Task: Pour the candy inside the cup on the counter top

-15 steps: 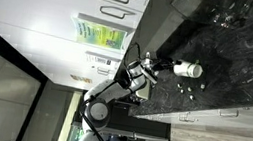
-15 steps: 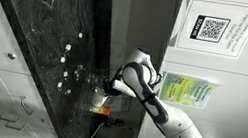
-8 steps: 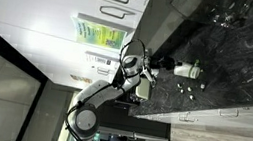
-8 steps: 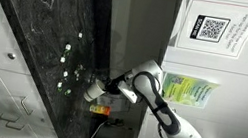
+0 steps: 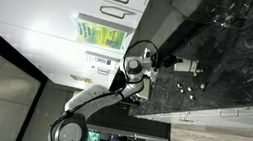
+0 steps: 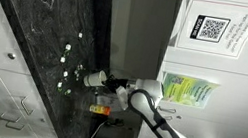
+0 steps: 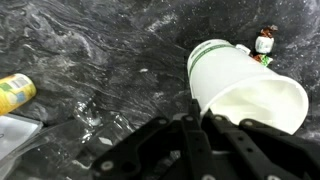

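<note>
My gripper is going to let go of the white cup, now roughly upright just above the counter, on the black marbled counter top beside the candy pieces (image 5: 205,54) (image 7: 212,90).
My gripper (image 7: 196,128) is shut on the white cup (image 7: 243,84), which is held roughly upright just above the black marbled counter top (image 7: 100,50). What I can see of the inside of the cup looks pale and empty. In both exterior views the cup (image 5: 190,65) (image 6: 90,77) sits at the end of the outstretched arm, with the gripper (image 6: 103,79) behind it. Several tiny pale candy pieces (image 5: 192,87) (image 6: 65,64) lie scattered on the counter top (image 5: 240,57) (image 6: 30,23) beside the cup.
A small wrapped candy piece lies just behind the cup. A yellow can (image 7: 14,92) lies at the left edge of the wrist view. White cabinet doors with looped handles (image 5: 66,1) border the counter.
The arm has stretched out and carried the cup sideways across the counter, turning it back upright. The scattered candy pieces have not moved.
</note>
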